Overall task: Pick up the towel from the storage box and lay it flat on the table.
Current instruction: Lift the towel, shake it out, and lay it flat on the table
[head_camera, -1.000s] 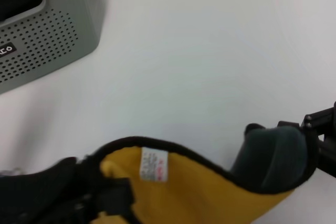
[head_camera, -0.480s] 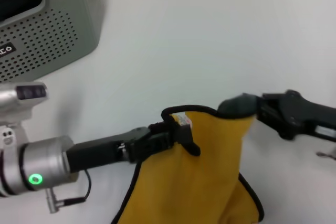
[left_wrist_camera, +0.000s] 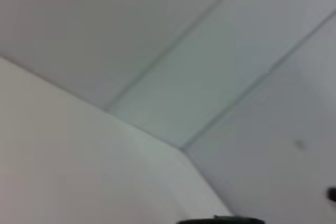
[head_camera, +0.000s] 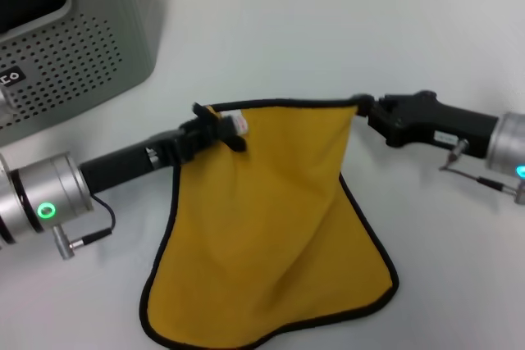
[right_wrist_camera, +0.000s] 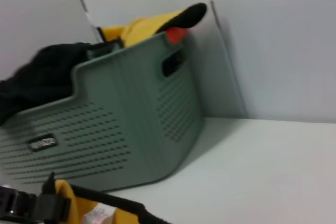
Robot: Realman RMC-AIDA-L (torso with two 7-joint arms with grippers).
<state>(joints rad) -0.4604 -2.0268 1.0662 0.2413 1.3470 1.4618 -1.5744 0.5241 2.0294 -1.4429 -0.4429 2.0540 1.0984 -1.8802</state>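
Observation:
The robot's right gripper will release the corner of the towel on the bare white table (head_camera: pixel 326 71) just beyond the towel's stretched far edge.
The towel (head_camera: pixel 271 227) shows its mustard-yellow side with a black piped edge. Its far edge is stretched between my two grippers while the rest drapes onto the white table (head_camera: pixel 312 47). My left gripper (head_camera: pixel 215 128) is shut on the towel's far left corner, by the small white label (head_camera: pixel 241 123). My right gripper (head_camera: pixel 367 110) is shut on the far right corner. The grey perforated storage box (head_camera: pixel 74 55) stands at the far left. In the right wrist view the box (right_wrist_camera: pixel 115 124) holds more dark and yellow cloth, and the towel's corner (right_wrist_camera: pixel 86 208) shows with the left gripper (right_wrist_camera: pixel 37 205).
A wall (left_wrist_camera: pixel 210 51) with panel seams rises behind the table. More cloths (right_wrist_camera: pixel 142 27) stick out over the box's rim. Thin cables (head_camera: pixel 82 239) hang off both wrists. Bare table lies beyond the towel and to its right.
Both grippers moved away from me and apart, pulling the towel's top edge taut. The towel has come down from being held up between the grippers and now spreads yellow side up on the table.

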